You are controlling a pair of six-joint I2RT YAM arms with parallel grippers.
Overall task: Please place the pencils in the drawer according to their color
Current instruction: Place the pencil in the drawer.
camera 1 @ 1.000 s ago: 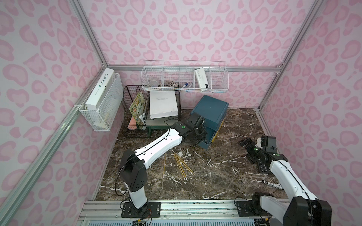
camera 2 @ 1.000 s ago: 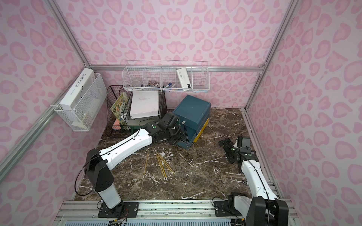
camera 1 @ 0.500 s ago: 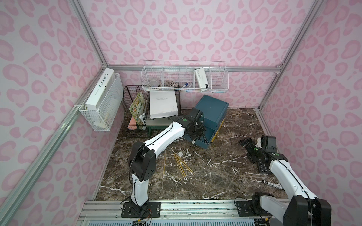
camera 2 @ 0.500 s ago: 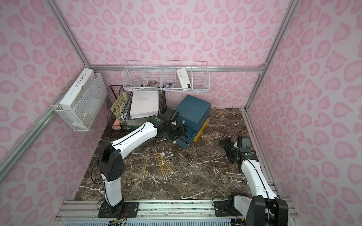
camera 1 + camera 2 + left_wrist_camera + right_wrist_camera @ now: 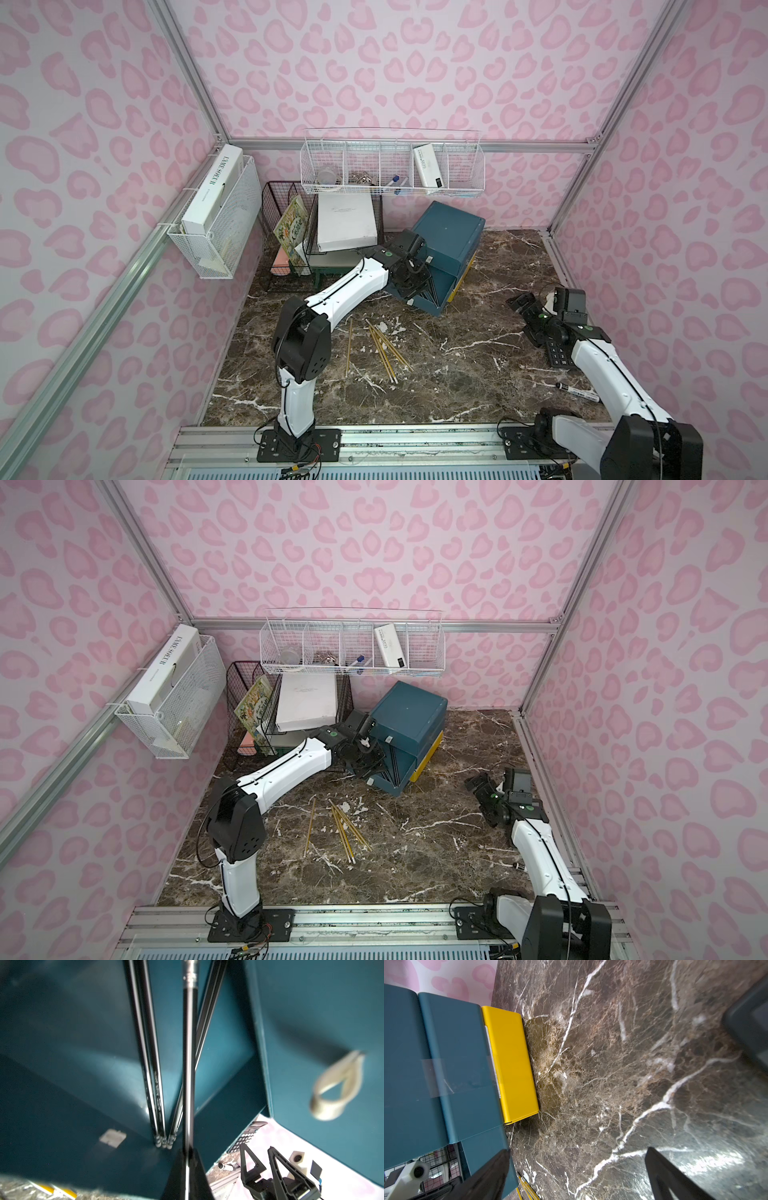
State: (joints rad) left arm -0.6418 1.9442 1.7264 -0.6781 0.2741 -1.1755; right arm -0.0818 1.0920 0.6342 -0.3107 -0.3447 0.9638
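My left gripper needs to let the black pencil go among the black pencils in the open teal drawer (image 5: 433, 287) (image 5: 203, 1054).
The drawer cabinet (image 5: 446, 237) (image 5: 409, 717) is dark teal with a yellow lowest drawer (image 5: 510, 1064). It stands at the back of the table, and one teal drawer (image 5: 432, 293) is pulled out. My left gripper (image 5: 409, 274) (image 5: 188, 1159) is at that open drawer, shut on a black pencil (image 5: 188, 1064). Several black pencils (image 5: 153, 1084) lie inside the drawer. Several yellow pencils (image 5: 382, 349) (image 5: 345, 829) lie loose on the marble in front. My right gripper (image 5: 525, 305) (image 5: 577, 1178) hangs open and empty at the right side. No teal-green pencils are in view.
A calculator (image 5: 559, 357) and a black-capped marker (image 5: 577, 391) lie beside the right arm. A black wire file rack (image 5: 291, 232) with a white box (image 5: 347, 222) stands left of the cabinet. White wire baskets (image 5: 390, 174) (image 5: 220, 224) hang on the walls.
The left arm's elbow has swung right and lifted, while its gripper has stayed at the open drawer with the black pencil. The right arm has not moved.
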